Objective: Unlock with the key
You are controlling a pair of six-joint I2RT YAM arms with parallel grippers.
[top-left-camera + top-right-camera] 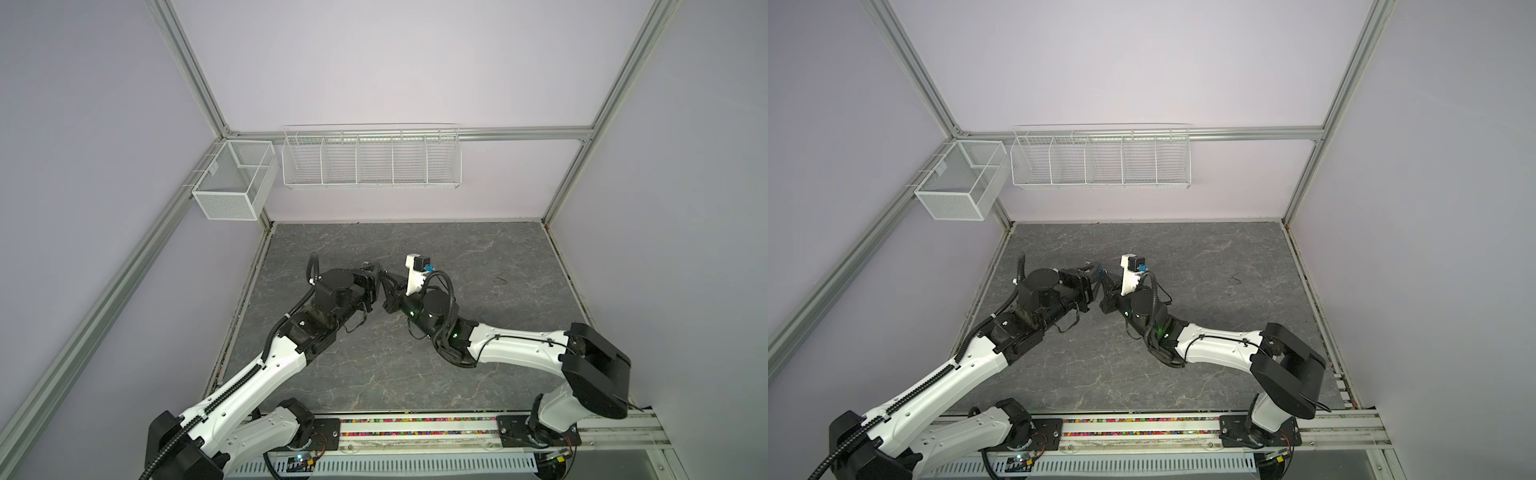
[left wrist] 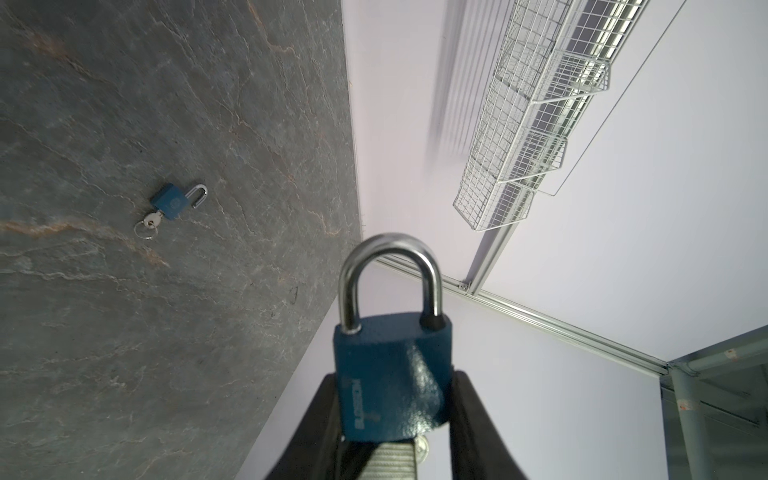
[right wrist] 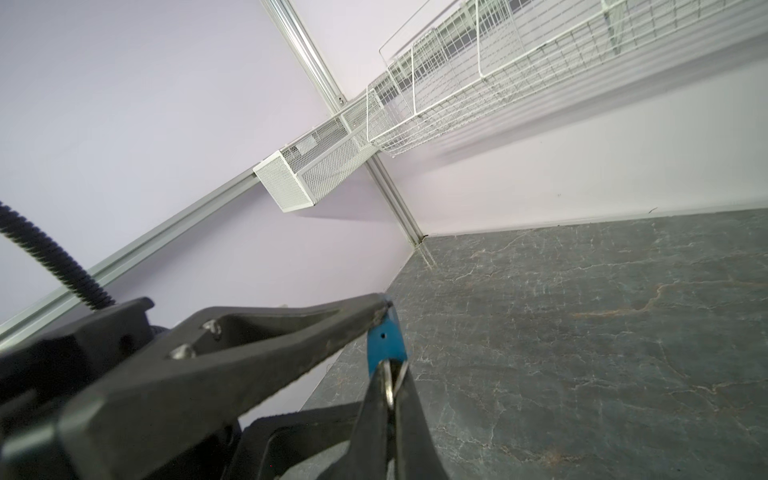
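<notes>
My right gripper meets the key at a slant under the padlock's closed shackle, so I will open it, line up straighter and regrip the key's head [image 2: 422,449] before turning.
A blue padlock [image 2: 386,357] with a silver shackle [image 2: 388,249] is held off the table, and my left gripper [image 2: 395,380] is shut on its body, one finger on each side. My right gripper [image 3: 390,386] is shut on the silver key [image 3: 390,380], which sits at the bottom face of the padlock [image 3: 384,338]. A sliver of the key [image 2: 422,451] shows under the lock body. In both top views the left gripper [image 1: 375,274] [image 1: 1095,275] and the right gripper [image 1: 386,277] [image 1: 1104,279] meet tip to tip over the table's middle-left.
A second blue padlock [image 2: 172,201] lies flat on the grey stone table [image 1: 457,365] with a key and ring [image 2: 147,224] in it. A white wire basket rack [image 1: 372,160] and a mesh box [image 1: 232,183] hang on the walls.
</notes>
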